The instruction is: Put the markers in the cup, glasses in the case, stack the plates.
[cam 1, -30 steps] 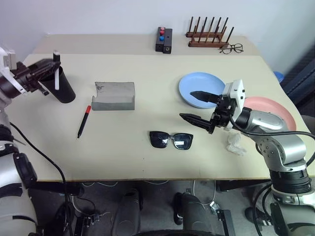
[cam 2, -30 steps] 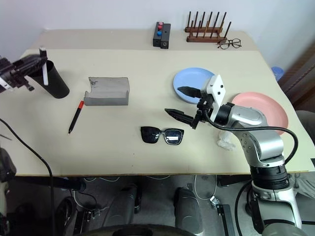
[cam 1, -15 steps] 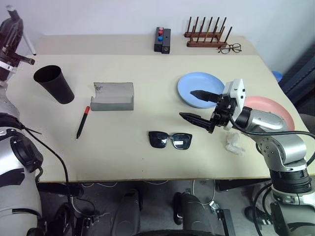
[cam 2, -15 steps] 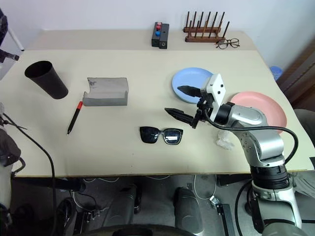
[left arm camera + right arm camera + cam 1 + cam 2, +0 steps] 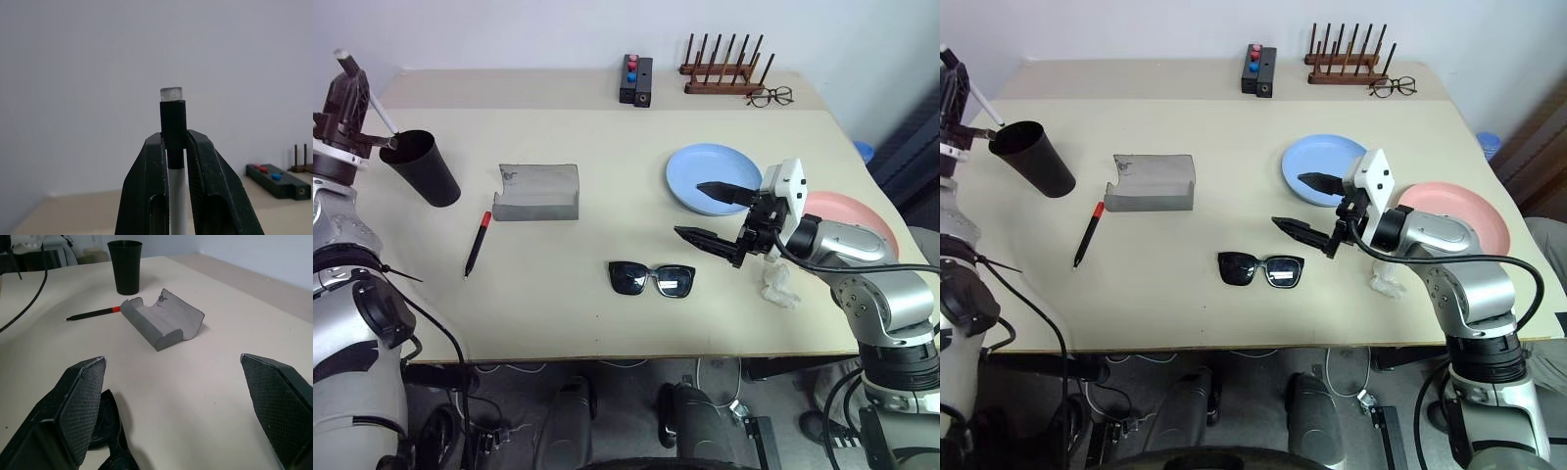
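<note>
Next, I let go of the white marker with my left gripper inside the dark cup (image 5: 423,164), just past the black marker with a red end.
My left gripper (image 5: 349,80) points upward at the table's far left, shut on a white marker with a black cap (image 5: 173,117). The marker's lower end slants down toward the rim of the dark cup (image 5: 421,166); I cannot tell if it is inside. A black marker with a red end (image 5: 479,243) lies on the table beside the open grey case (image 5: 538,191). The black sunglasses (image 5: 653,278) lie near the front. My right gripper (image 5: 707,213) hovers open just right of them, in front of the blue plate (image 5: 713,168). My right arm partly covers the pink plate (image 5: 1474,208).
At the back stand a black box with red and blue buttons (image 5: 638,78) and a wooden rack (image 5: 724,70), with clear spectacles (image 5: 773,96) beside it. A crumpled white tissue (image 5: 780,286) lies by my right forearm.
My left gripper has swung from lying level at the cup's mouth to pointing up, still gripping the white marker. The right arm has stayed put.
</note>
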Available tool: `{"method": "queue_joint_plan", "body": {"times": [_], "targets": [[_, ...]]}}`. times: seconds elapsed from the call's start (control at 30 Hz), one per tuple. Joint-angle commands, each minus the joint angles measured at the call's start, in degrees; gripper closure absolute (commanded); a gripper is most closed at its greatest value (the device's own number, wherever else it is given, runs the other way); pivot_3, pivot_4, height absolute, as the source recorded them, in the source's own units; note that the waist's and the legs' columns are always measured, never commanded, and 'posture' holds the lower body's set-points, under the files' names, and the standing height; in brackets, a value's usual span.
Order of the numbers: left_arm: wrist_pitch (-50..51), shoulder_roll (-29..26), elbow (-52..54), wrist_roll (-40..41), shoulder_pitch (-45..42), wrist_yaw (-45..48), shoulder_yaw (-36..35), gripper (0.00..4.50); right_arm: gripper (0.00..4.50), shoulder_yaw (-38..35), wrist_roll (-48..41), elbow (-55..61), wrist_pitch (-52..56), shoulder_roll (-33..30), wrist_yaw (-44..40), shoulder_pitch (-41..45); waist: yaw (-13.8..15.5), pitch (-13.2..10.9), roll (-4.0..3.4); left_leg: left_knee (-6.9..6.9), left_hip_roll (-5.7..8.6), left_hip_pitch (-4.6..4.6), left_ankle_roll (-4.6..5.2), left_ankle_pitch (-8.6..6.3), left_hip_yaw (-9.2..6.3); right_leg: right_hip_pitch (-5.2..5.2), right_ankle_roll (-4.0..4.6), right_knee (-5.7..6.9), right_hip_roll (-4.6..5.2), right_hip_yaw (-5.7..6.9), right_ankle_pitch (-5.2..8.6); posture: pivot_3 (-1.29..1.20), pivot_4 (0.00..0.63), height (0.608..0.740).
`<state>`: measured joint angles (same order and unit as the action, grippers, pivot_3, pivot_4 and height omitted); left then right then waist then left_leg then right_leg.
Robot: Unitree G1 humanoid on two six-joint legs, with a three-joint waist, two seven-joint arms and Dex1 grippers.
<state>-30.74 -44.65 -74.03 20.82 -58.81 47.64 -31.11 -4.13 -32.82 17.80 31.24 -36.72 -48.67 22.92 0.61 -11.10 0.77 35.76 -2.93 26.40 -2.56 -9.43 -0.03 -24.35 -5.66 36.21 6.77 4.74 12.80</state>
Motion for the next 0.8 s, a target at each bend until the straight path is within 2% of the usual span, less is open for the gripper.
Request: {"method": "queue_joint_plan", "body": {"times": [0.03, 0.73, 0.8], "targets": [[-1.09, -1.11, 0.63, -1.37, 0.48, -4.82, 0.22, 4.49, 0.00, -1.68, -1.08, 2.30, -0.04, -0.70, 0.06, 0.28, 0.02, 0.00, 0.00, 0.00, 0.00, 0.00, 0.00, 0.00, 0.00, 0.00, 0.00, 0.00, 0.00, 0.00, 0.00, 0.00, 0.150, 0.740], [2.78, 2.39, -0.09, -2.36, 2.54, -8.49, 0.34, 4.49, 0.00, -2.70, -1.67, 4.35, 1.55, -1.12, 0.92, -0.34, 0.11, 0.01, 0.01, 0.00, 0.00, 0.00, 0.00, 0.00, 0.00, 0.01, 0.00, -0.02, 0.00, 0.00, 0.00, 0.00, 0.150, 0.740], [2.62, 2.39, -0.05, -2.53, 2.52, -8.90, 0.32, 3.53, 0.00, -2.57, -1.52, 4.24, 1.42, -1.03, 0.98, -0.35, 0.12, 0.01, 0.01, 0.01, 0.00, 0.00, 0.00, 0.00, -0.01, 0.02, 0.00, -0.02, 0.00, 0.00, 0.00, 0.00, 0.150, 0.740]]}}
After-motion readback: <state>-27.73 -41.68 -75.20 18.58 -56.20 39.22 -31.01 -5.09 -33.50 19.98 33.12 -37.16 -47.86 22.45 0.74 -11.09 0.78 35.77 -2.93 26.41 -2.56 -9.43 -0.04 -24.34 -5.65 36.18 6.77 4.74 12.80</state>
